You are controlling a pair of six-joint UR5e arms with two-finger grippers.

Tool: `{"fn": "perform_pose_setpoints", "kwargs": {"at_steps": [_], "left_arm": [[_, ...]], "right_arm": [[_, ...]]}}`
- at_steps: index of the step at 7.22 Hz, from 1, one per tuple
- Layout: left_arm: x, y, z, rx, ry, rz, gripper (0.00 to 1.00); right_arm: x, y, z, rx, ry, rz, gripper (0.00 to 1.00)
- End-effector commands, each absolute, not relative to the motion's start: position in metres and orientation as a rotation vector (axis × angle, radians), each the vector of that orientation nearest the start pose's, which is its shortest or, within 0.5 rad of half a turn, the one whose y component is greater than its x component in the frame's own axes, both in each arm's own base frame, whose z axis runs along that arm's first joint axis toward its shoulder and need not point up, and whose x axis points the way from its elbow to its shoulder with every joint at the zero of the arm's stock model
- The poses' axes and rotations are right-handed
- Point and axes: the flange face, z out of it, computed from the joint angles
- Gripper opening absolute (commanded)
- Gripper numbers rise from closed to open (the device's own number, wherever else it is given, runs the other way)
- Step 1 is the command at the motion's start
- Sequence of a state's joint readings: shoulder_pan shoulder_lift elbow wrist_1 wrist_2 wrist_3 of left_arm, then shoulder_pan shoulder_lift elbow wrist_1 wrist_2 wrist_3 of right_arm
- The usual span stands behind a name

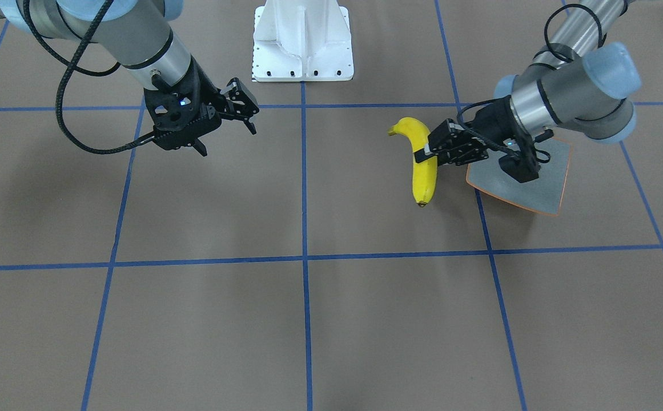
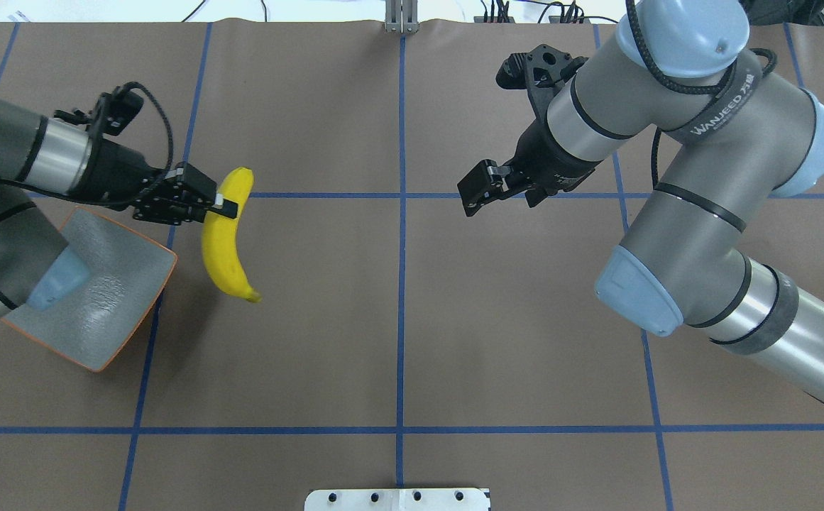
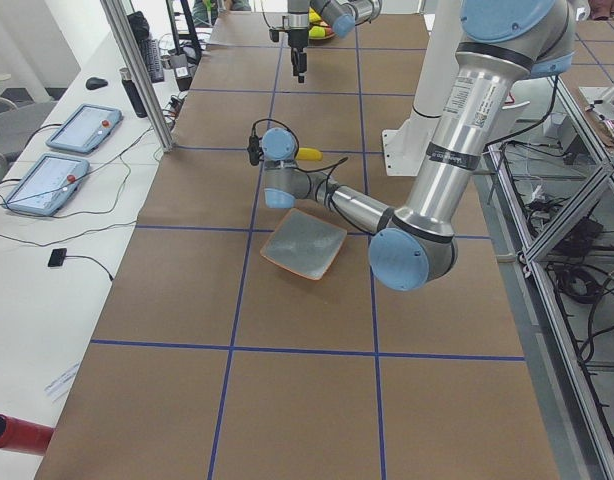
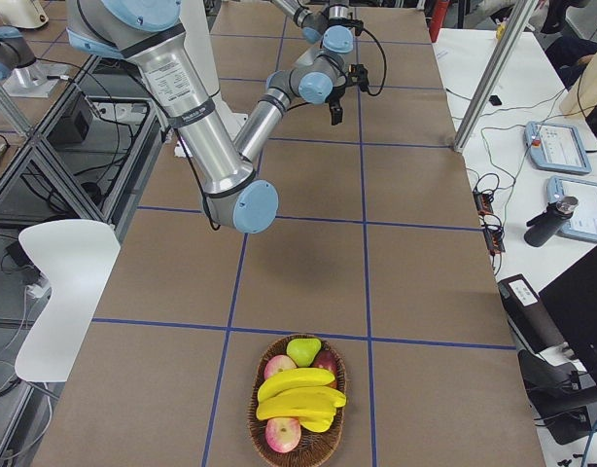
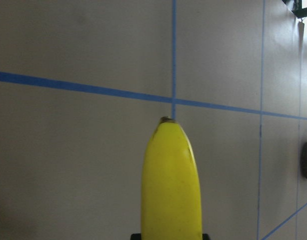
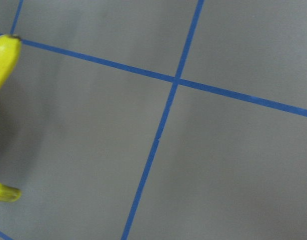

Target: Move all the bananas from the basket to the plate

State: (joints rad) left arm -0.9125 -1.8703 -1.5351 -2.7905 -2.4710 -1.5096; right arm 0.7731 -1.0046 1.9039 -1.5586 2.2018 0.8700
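Observation:
Next, I need to carry the yellow banana, still just beside the plate's inner edge, over the plate and lower it before I release it from my left gripper, so that it lies across the middle of the grey-blue plate (image 1: 528, 176), with the banana's tip over the orange rim.
My left gripper (image 2: 224, 206) is shut on a yellow banana (image 2: 226, 241) around its middle. It holds the fruit (image 1: 424, 168) just beside the inner edge of the grey-blue, orange-rimmed plate (image 2: 110, 298), not over it. The left wrist view shows the banana (image 5: 171, 185) pointing away from the camera, over brown table. The plate (image 1: 522, 188) has nothing on it. Far along the table stands the basket (image 4: 256, 409), holding more bananas (image 4: 300, 394). My right gripper (image 1: 227, 134) hangs open and empty over mid-table.
In the basket, apples (image 4: 282, 435) and a green pear (image 4: 302, 350) lie around the bananas. The white robot base (image 1: 302, 43) stands at the table's robot side. Blue tape lines cross the brown table. Tablets (image 3: 82, 127) lie on a side bench.

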Motion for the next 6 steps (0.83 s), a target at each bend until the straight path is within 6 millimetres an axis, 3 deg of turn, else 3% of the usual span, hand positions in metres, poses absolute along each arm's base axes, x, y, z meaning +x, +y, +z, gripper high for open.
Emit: {"fn": "perform_pose_setpoints", "kwargs": {"at_steps": [1,2,3,5,6], "left_arm": [[0.232,-0.502,0.469,-0.026,1.443,0.047,0.00],[0.223,-0.506,0.498,-0.046,1.429,0.071,0.00],[0.223,-0.505,0.518,-0.073,1.414,0.056,0.00],[0.221,-0.498,0.529,-0.089,1.407,0.048,0.00],[0.223,-0.497,0.532,-0.096,1.404,0.046,0.00]], "right_arm": [[-0.368,-0.475,0.211,0.143,-1.008,-0.186,1.00],[-0.365,-0.478,0.213,0.142,-1.002,-0.177,1.00],[-0.351,-0.484,0.227,0.133,-0.984,-0.125,1.00],[-0.296,-0.513,0.268,0.121,-0.934,0.015,1.00],[-0.286,-0.518,0.277,0.122,-0.918,0.040,1.00]]}}
